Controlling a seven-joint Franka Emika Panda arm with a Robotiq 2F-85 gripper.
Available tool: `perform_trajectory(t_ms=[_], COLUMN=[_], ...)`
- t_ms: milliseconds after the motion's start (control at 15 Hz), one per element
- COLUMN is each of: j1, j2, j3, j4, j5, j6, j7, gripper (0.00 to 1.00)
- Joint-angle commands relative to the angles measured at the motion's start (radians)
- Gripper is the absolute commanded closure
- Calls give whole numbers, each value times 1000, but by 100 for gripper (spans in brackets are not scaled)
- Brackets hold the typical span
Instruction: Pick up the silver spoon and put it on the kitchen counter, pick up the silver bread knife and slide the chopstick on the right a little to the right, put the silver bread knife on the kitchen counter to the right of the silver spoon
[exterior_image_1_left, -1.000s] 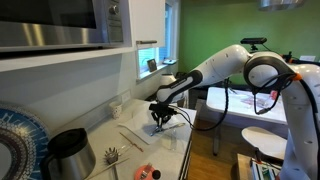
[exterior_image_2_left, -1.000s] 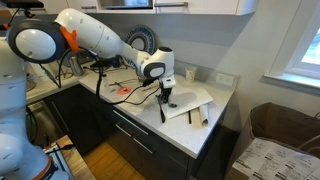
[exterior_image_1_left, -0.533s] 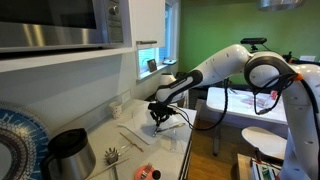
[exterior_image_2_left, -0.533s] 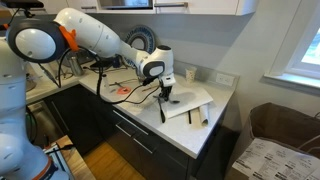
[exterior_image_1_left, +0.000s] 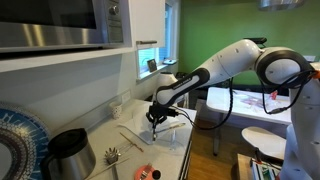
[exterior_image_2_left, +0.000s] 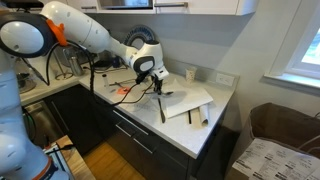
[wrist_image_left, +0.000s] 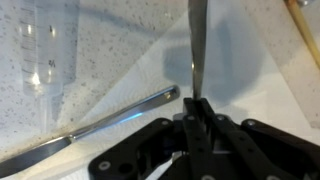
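Observation:
My gripper is going to the bare counter (exterior_image_1_left: 149, 159) close beside the red item, toward the white board. It will let go of the silver spoon there.
My gripper (wrist_image_left: 196, 105) is shut on a slim silver utensil (wrist_image_left: 197, 40). I take it for the silver spoon; its bowl sticks out to the right of my fingers in exterior view 2. It hangs just above the white kitchen counter (wrist_image_left: 100, 50). The silver knife (wrist_image_left: 110, 120) lies flat on the counter to the left of my fingers. One pale chopstick (wrist_image_left: 303, 30) lies at the top right corner. In both exterior views my gripper (exterior_image_1_left: 157, 118) (exterior_image_2_left: 157, 88) is low over the counter (exterior_image_1_left: 100, 135) near a white sheet (exterior_image_2_left: 190, 100).
A clear measuring tube (wrist_image_left: 45, 45) lies at the left. A dark kettle (exterior_image_1_left: 68, 150), a wire-headed tool (exterior_image_1_left: 112, 155), a red item (exterior_image_1_left: 147, 173) and a patterned plate (exterior_image_1_left: 15, 140) stand along the counter. The counter's front edge (exterior_image_2_left: 150, 125) is close by.
My gripper has moved a little sideways along the counter and slightly up, with the utensil still in it. The knife and chopstick have not moved.

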Motion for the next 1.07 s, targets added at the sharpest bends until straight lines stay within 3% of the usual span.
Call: perform_trajectory(t_ms=[0, 200, 267, 600, 667, 733, 1000], j1=[35, 53, 49, 55, 55, 59, 87], j2=[-95, -156, -86, -134, -134, -131, -114], j3=[26, 56, 42, 56, 56, 56, 92], j4=[-135, -208, -125, -177, -177, -173, -138], j5=[-40, -46, -31, -35, -35, -58, -98], j6=[18, 8, -4, -3, -3, -8, -59], j7=[-123, -244, -178, -233, -233, -245, -373], gripper=[98, 98, 92, 92, 98, 98, 98])
